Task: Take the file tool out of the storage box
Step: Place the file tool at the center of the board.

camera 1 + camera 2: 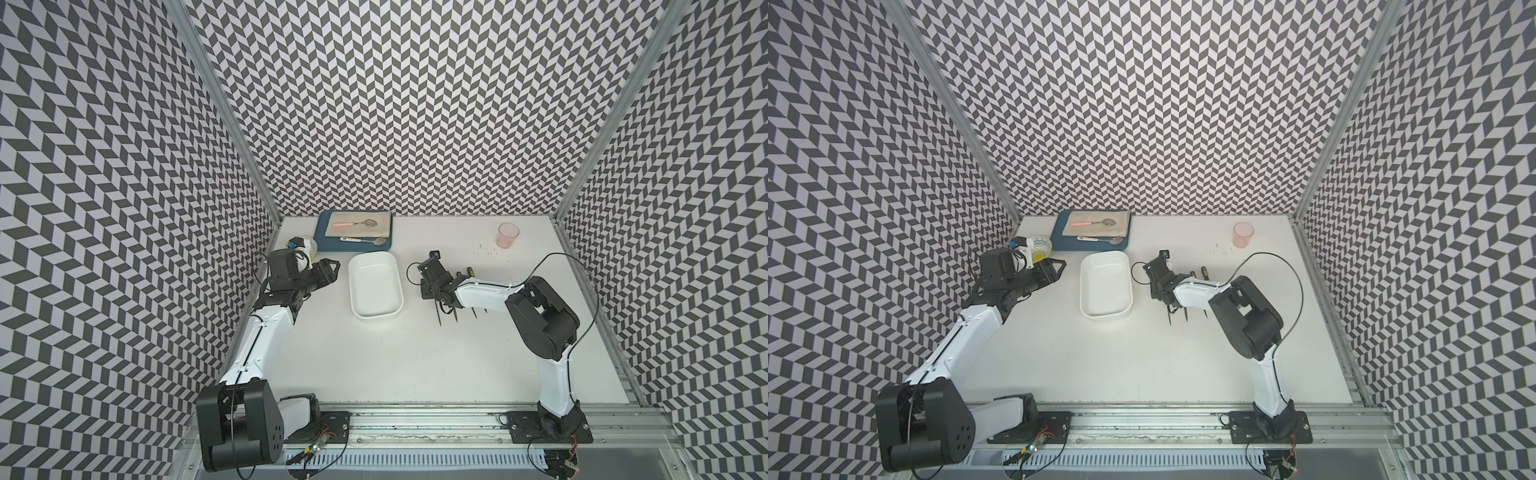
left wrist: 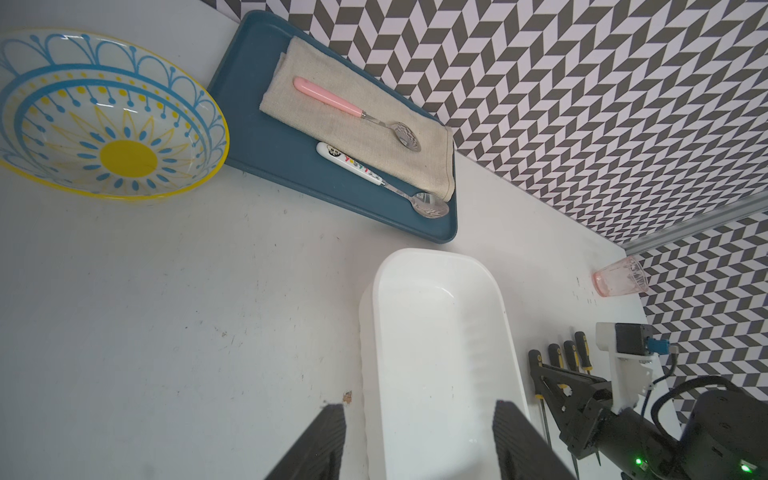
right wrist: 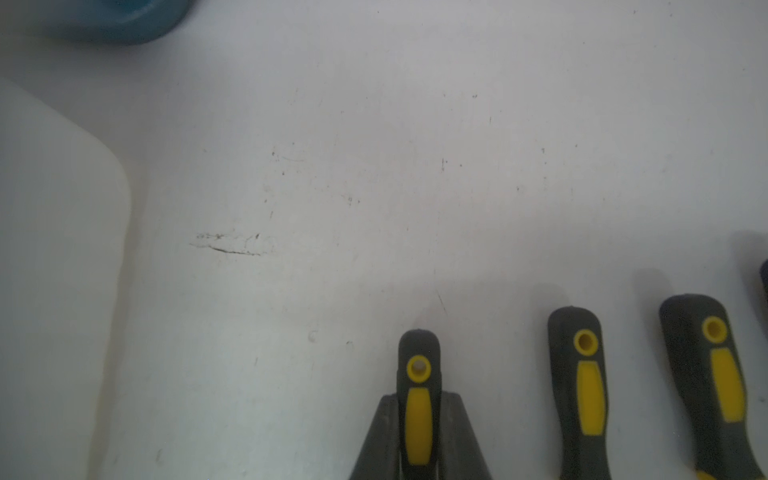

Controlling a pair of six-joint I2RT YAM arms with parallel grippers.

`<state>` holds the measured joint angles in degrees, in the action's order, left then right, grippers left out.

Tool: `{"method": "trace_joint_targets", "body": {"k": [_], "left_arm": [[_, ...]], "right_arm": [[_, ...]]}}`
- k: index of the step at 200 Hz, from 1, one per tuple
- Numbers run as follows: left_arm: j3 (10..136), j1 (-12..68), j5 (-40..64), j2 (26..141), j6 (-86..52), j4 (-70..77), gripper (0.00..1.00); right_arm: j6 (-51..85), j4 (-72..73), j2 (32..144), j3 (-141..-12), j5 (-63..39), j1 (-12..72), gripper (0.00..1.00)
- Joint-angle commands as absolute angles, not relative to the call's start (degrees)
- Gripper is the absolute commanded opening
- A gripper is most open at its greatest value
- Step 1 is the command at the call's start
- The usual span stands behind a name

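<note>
The file tool, now held low at the table surface, will go down on the table (image 1: 441,301) just beside the nearest file, put there by my right gripper.
The white storage box (image 1: 376,291) (image 1: 1105,291) (image 2: 436,353) stands mid-table with nothing in it. To its right, my right gripper (image 1: 432,276) (image 1: 1160,274) (image 3: 417,415) is shut on the black-and-yellow handle of a file tool (image 3: 417,374) (image 2: 535,361). It holds the file tool low at the table surface; I cannot tell whether the file rests on it. Three more files (image 3: 582,374) (image 2: 569,353) lie side by side just beyond it, outside the box. My left gripper (image 1: 328,268) (image 1: 1054,266) (image 2: 419,411) hovers open at the box's left side, holding nothing.
A dark blue tray (image 1: 322,245) (image 2: 257,137) with a folded cloth and two spoons sits at the back. A blue-and-yellow patterned bowl (image 2: 112,120) stands behind my left wrist. A pink cup (image 1: 508,235) stands at the back right, with small specks beside it.
</note>
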<state>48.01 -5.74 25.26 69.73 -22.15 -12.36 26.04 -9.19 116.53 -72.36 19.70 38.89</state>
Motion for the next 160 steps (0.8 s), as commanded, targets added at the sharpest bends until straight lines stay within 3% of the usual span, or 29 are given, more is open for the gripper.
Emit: {"method": "trace_joint_targets", "body": {"k": [1,86,160], "left_arm": [[47.9,-5.5,25.7,68.6,-21.6,-11.7,0.62],[47.9,-5.6,25.7,68.6,-21.6,-11.8,0.62],[47.9,-5.5,25.6,68.6,-21.5,-11.8,0.62]], "right_arm": [[26.4,-6.6,116.5,-72.2,20.5,38.3,0.00],[25.8,-7.0,116.1,-71.7,21.2,37.6,0.00],[25.3,-6.4,116.7,-71.4,20.4,37.5,0.15]]}}
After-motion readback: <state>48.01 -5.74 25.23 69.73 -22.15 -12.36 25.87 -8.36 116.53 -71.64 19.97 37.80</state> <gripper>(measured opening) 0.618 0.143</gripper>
